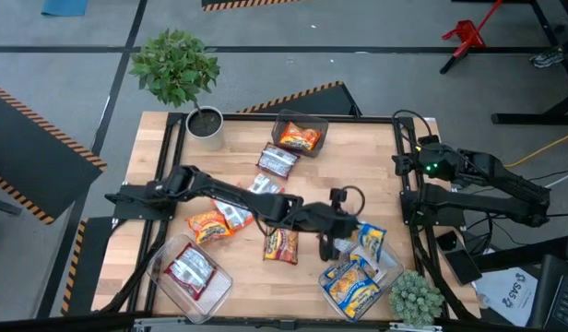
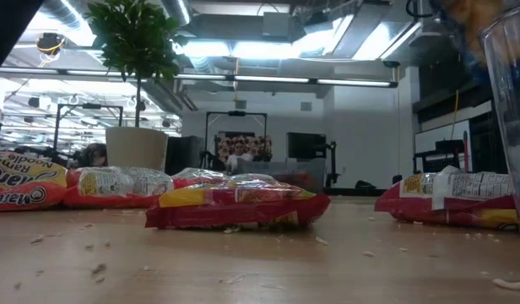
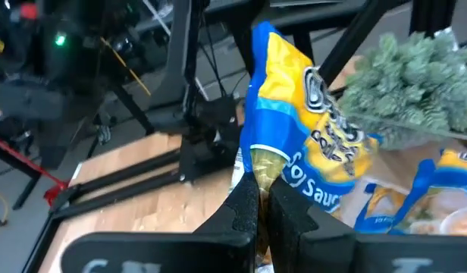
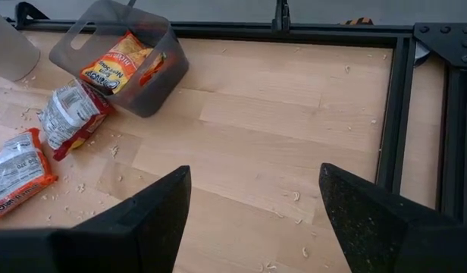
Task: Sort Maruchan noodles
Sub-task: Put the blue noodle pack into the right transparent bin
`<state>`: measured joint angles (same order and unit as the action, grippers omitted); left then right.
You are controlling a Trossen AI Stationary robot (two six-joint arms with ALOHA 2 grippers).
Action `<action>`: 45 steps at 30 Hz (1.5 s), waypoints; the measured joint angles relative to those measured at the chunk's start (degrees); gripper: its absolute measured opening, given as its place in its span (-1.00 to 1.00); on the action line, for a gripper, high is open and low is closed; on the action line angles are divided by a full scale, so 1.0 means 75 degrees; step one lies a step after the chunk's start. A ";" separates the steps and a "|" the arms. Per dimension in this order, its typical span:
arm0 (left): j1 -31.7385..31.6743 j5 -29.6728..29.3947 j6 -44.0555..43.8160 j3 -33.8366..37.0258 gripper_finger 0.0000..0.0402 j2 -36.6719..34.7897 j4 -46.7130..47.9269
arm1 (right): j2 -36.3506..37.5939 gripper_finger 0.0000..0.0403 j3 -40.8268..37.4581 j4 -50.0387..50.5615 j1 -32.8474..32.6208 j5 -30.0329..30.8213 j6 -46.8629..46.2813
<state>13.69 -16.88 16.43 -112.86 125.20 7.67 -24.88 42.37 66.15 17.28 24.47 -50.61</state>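
I will release the blue-and-yellow packet with my left gripper in the far end of the bin [image 1: 377, 252] beside the small grey-green plant.
My left gripper [image 1: 349, 242] [image 3: 262, 186] reaches across the near middle of the table and is shut on a blue-and-yellow noodle packet [image 1: 369, 242] [image 3: 302, 114], just above the near-right clear bin [image 1: 387, 275]. More blue-and-yellow packets [image 1: 350, 286] lie in that bin. Loose on the table lie orange packets [image 1: 210, 224] [image 1: 281, 245] and silver-and-red packets [image 1: 277, 161] [image 1: 238, 215]. My right gripper [image 1: 401, 166] [image 4: 252, 178] waits open above the table's right edge, touching nothing. My left gripper pinches the blue-and-yellow packet by its body [image 3: 261, 161] between the two fingers [image 3: 245, 201]. The packet stands out beyond the fingertips, lifted clear of the table, crumpled a little at the pinch.
A far clear bin [image 1: 313, 122] [image 4: 154, 91] holds an orange packet [image 1: 299, 138]; a near-left bin [image 1: 164, 277] holds a silver-and-red one [image 1: 190, 269]. A potted plant [image 1: 178, 69] stands at the far left corner, a small grey-green plant [image 1: 415, 297] at the near right corner. Crumbs dot the wood.
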 joint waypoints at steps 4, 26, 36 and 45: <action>0.0167 -0.0335 0.0298 0.0015 -0.99 0.0053 -0.0026 | 0.0002 0.39 0.0000 0.0006 0.0003 -0.0003 0.0014; 0.0219 0.0184 0.0900 -0.0457 -0.99 0.0866 -0.1716 | 0.0000 0.39 0.0000 0.0011 0.0003 0.0003 0.0199; 0.0175 -0.0195 0.1132 -0.1950 -0.99 0.1911 -0.0719 | 0.0000 0.39 0.0000 0.0012 0.0000 -0.0003 0.0225; 0.0197 -0.0276 0.0640 -0.1966 -0.99 0.1917 -0.0472 | 0.0002 0.39 0.0000 0.0015 0.0000 0.0009 0.0396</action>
<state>15.17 -18.95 21.23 -127.60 139.58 4.12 -24.87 42.37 66.26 17.28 24.53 -47.64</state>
